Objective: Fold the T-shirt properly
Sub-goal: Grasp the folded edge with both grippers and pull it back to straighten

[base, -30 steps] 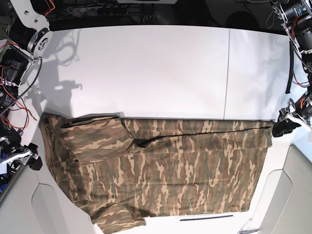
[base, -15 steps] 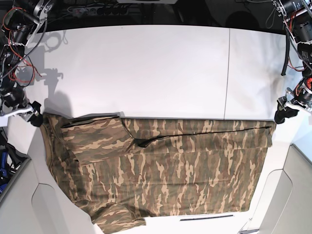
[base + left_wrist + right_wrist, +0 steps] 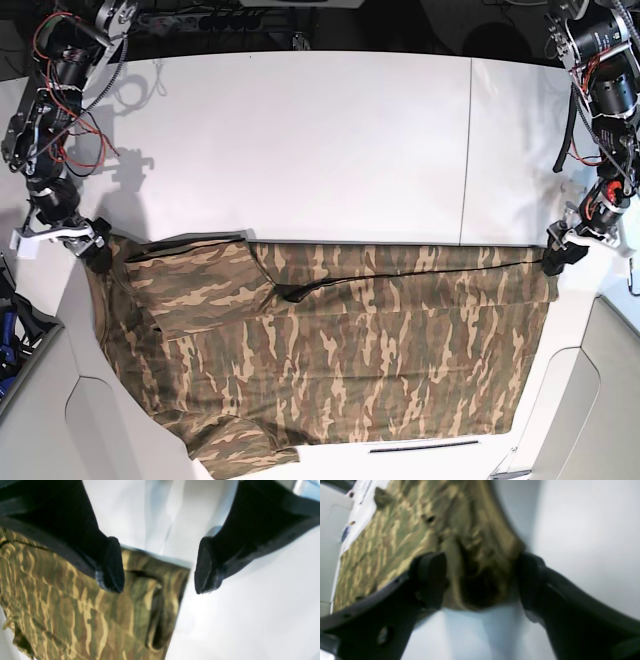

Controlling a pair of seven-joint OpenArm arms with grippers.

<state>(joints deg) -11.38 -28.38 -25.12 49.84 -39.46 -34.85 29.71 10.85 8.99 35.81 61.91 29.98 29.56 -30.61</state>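
The T-shirt sits too far out on the table, so the robot's left gripper needs to pinch the T-shirt's near corner (image 3: pixel 536 260) and drag the T-shirt back together with the right gripper.
The camouflage T-shirt (image 3: pixel 330 350) lies flat along the far half of the white table (image 3: pixel 300 140), its near edge folded over into a straight line. My left gripper (image 3: pixel 556 256) hovers at the shirt's near left corner. In the left wrist view this gripper (image 3: pixel 158 576) is open, one finger over the T-shirt (image 3: pixel 75 610) and the other over bare table. My right gripper (image 3: pixel 94 250) is at the near right corner. In the right wrist view it (image 3: pixel 481 582) is open, with a bunched edge of the T-shirt (image 3: pixel 475 555) lying between its fingers.
A seam (image 3: pixel 466 150) runs across the tabletop on the left. Pale panels flank the far corners (image 3: pixel 100 420) (image 3: pixel 590 390). A dark strip (image 3: pixel 425 446) lies by the far edge. Cables and arm bases crowd the back corners (image 3: pixel 60 70) (image 3: pixel 600 50).
My right arm has swung from the far right side back to the shirt's near right corner. My left gripper has shifted inward onto the near left corner. The shirt has not moved.
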